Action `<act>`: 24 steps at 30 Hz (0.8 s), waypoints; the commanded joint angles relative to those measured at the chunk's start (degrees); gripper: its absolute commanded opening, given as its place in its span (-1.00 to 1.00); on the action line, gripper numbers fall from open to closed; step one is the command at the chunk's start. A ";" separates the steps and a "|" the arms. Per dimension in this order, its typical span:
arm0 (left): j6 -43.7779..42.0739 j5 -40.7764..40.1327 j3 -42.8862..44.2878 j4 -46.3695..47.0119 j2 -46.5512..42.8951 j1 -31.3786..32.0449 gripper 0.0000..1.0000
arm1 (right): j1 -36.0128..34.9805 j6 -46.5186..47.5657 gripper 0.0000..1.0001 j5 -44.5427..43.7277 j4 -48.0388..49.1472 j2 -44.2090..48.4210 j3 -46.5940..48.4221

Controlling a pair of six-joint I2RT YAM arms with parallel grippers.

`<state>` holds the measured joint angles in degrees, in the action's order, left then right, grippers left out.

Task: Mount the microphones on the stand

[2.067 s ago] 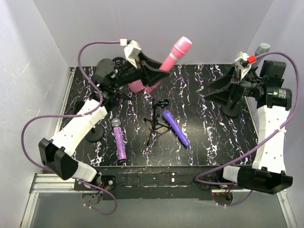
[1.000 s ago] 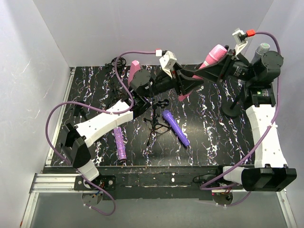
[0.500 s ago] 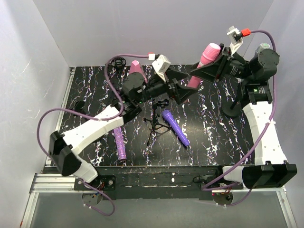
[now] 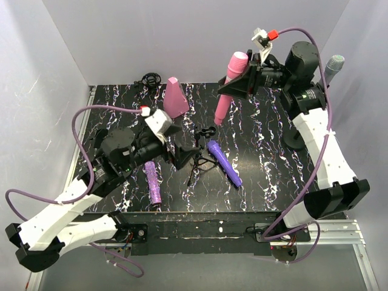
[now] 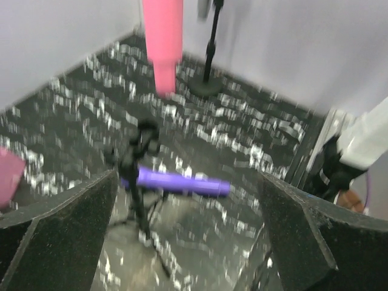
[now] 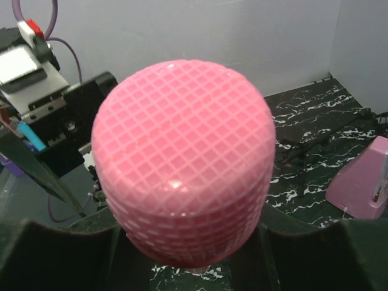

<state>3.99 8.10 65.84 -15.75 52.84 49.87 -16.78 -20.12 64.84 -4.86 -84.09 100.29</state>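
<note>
I will next use my left gripper to grab the small black tripod stand by the upper part of its pole (image 4: 197, 143) (image 5: 135, 189), just below the microphone holder.
My right gripper (image 4: 241, 85) is shut on the pink microphone (image 4: 229, 85), held nearly upright above the back of the table; its mesh head (image 6: 182, 157) fills the right wrist view. My left gripper (image 4: 176, 156) stands open and holds nothing, just left of the small black tripod stand (image 4: 199, 153). The left wrist view shows that tripod (image 5: 140, 176), the smooth violet microphone (image 5: 176, 180) lying behind it, and the pink microphone's handle (image 5: 162, 42) hanging above. The violet microphone (image 4: 224, 162) and glittery purple microphone (image 4: 151, 180) lie flat. A silver-grey microphone (image 4: 334, 63) sits atop the tall stand (image 4: 296, 142) at right.
A pink cone-shaped block (image 4: 176, 98) stands at the back centre, also visible as the pink block (image 6: 364, 188) in the right wrist view. A looped black object sits at the back left edge. White walls close in the marbled black table (image 4: 273, 176) on three sides.
My left gripper opened, let go of the pink microphone and drew back to the near left. My right gripper now holds it alone and has carried it leftward, more upright.
</note>
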 commanded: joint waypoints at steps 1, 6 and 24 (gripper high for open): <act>0.05 -4.84 -7.38 -8.42 -1.59 -0.21 0.96 | -0.89 6.93 -0.97 -4.80 -3.66 -1.95 2.89; 0.67 -7.21 -11.70 -6.85 -2.65 -0.30 0.96 | -1.94 7.55 -0.97 -6.65 -1.38 -3.53 -0.17; 3.13 -15.13 -15.48 6.07 6.48 -0.30 0.94 | -4.14 9.57 -0.97 -8.59 6.51 1.91 -17.48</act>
<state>6.09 -4.82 50.59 -15.38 57.56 49.82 -20.43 -12.56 56.55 -2.61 -85.08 87.33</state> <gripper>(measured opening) 0.981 0.502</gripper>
